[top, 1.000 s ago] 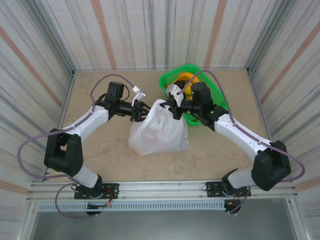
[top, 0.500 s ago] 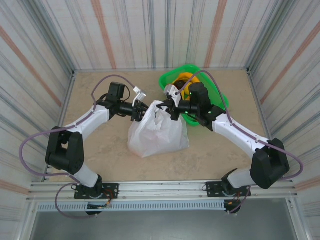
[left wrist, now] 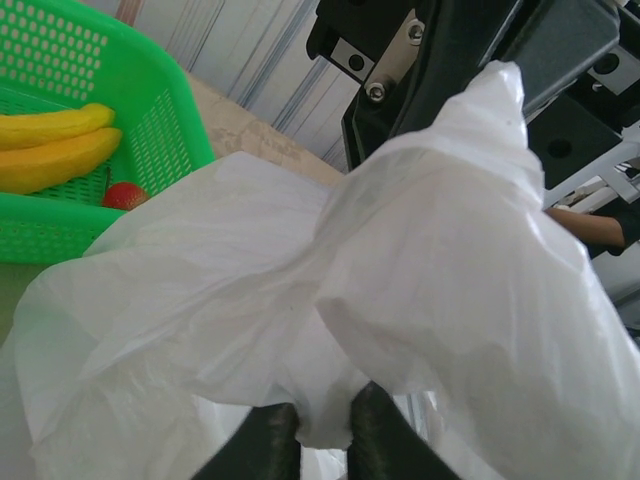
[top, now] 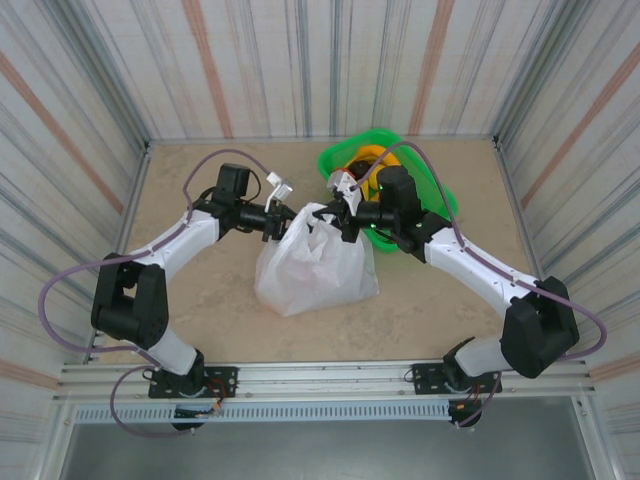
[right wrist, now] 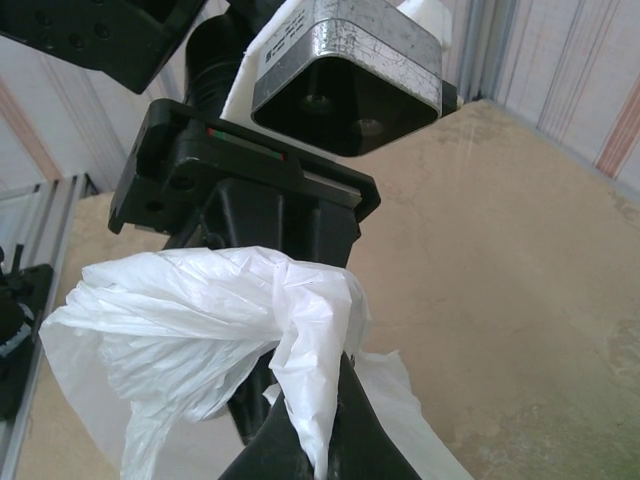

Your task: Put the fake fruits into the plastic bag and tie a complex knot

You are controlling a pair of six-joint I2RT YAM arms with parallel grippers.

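The strip bunches over my right gripper's fingertips close to my left gripper, so my right gripper needs to open and retake its hanging part (right wrist: 314, 405) before pulling the strips apart.
The white plastic bag (top: 315, 265) stands on the table's middle, its top drawn up between both arms. My left gripper (top: 286, 221) is shut on a handle strip of the bag (left wrist: 325, 425), pinched between its black fingers (left wrist: 262, 445). My right gripper (top: 338, 216) is shut on the other strip (right wrist: 312, 400), which bunches and folds over its fingertips. The two grippers face each other closely above the bag's mouth. Yellow bananas (left wrist: 60, 145) and a red fruit (left wrist: 125, 195) lie in the green basket (left wrist: 160, 120). The bag's contents are hidden, and no knot shows.
The green basket (top: 432, 190) sits at the back right, behind my right arm, with orange and yellow fruit (top: 368, 156) in it. Striped walls close in the beige table (top: 200, 290) on three sides. A metal rail runs along the near edge.
Both grippers have stayed nearly in place over the bag, and the left one has closed on it.
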